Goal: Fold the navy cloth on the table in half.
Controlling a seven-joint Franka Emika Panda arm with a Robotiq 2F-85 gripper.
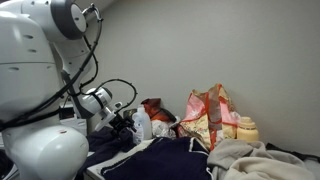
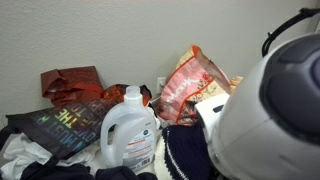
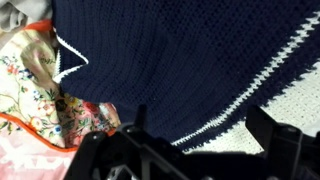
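Observation:
I should next lower my gripper to the navy cloth's white-striped edge (image 1: 119, 158) (image 3: 236, 100) near the detergent bottle, and I should close it there.
The navy knitted cloth (image 3: 170, 60) with a white stripe fills the wrist view. It also lies on the table in both exterior views (image 1: 150, 158) (image 2: 188, 150). My gripper (image 3: 205, 125) hangs just above the cloth with its two dark fingers spread apart and nothing between them. In an exterior view the gripper (image 1: 122, 122) is low over the cloth's far edge, beside a white detergent bottle (image 1: 143, 125).
A floral bag (image 1: 210, 115) (image 2: 185, 85) (image 3: 45, 90) stands next to the cloth. The detergent bottle (image 2: 128, 130), a red bag (image 2: 70, 85) and a dark printed bag (image 2: 60, 125) crowd the table's back. A grey cloth (image 1: 250, 160) lies beside the navy one.

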